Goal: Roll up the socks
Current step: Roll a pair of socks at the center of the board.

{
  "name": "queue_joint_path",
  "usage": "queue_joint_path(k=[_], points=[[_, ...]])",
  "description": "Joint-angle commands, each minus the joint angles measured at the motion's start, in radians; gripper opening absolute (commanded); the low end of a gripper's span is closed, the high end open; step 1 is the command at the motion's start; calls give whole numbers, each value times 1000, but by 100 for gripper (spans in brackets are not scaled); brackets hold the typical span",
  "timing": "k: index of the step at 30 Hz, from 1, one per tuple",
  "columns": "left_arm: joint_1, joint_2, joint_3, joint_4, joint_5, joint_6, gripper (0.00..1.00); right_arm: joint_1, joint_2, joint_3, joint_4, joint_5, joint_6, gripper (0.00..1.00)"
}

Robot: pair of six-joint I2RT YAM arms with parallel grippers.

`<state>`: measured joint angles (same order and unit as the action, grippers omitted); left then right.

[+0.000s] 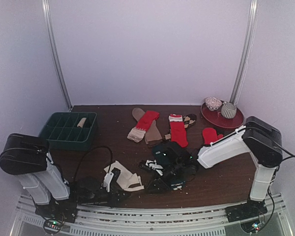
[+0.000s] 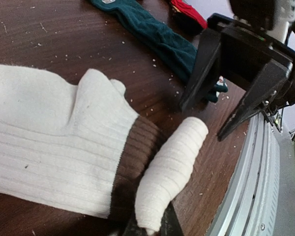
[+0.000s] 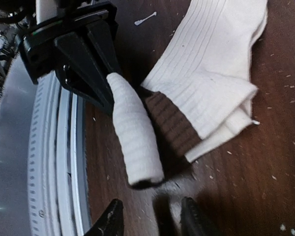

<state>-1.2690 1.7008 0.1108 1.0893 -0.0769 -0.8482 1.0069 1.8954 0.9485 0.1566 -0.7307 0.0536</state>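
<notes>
The cream sock's roll is near the metal rail with one end in my left gripper, so my right gripper needs to grip the roll's other end (image 2: pixel 198 128) next.
A cream sock (image 2: pixel 49 142) with a brown cuff (image 2: pixel 137 157) lies flat on the table, and one end of it is rolled into a tight tube (image 2: pixel 172 172). My left gripper (image 2: pixel 150 223) is shut on the near end of that roll; it also shows in the right wrist view (image 3: pixel 105 81) and in the top view (image 1: pixel 109 181). My right gripper (image 3: pixel 150 221) is open and empty, just short of the roll's far end (image 3: pixel 137 147); it appears in the left wrist view (image 2: pixel 236 93). A dark teal sock (image 2: pixel 157 34) lies beyond. Red socks (image 1: pixel 178 130) and beige and brown socks (image 1: pixel 145 129) lie flat at mid-table.
A dark green compartment tray (image 1: pixel 56 129) sits at the back left. A red plate (image 1: pixel 236 120) with two small bowls stands at the back right. A red mitten-shaped piece (image 1: pixel 210 135) lies near the right arm. The metal rail (image 3: pixel 49 162) runs along the near table edge.
</notes>
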Motion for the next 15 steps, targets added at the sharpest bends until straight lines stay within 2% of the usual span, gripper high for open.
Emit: queue_joint_path(k=[1, 3, 7, 15], points=[[11, 122, -73, -210, 142, -119, 0, 58, -170, -192, 296, 291, -254, 45], [11, 151, -86, -179, 162, -144, 0, 117, -206, -245, 350, 417, -396, 50], [13, 190, -89, -141, 195, -166, 0, 228, -193, -245, 370, 555, -586, 53], [13, 214, -98, -115, 205, -170, 0, 292, -102, -166, 352, 648, -716, 54]])
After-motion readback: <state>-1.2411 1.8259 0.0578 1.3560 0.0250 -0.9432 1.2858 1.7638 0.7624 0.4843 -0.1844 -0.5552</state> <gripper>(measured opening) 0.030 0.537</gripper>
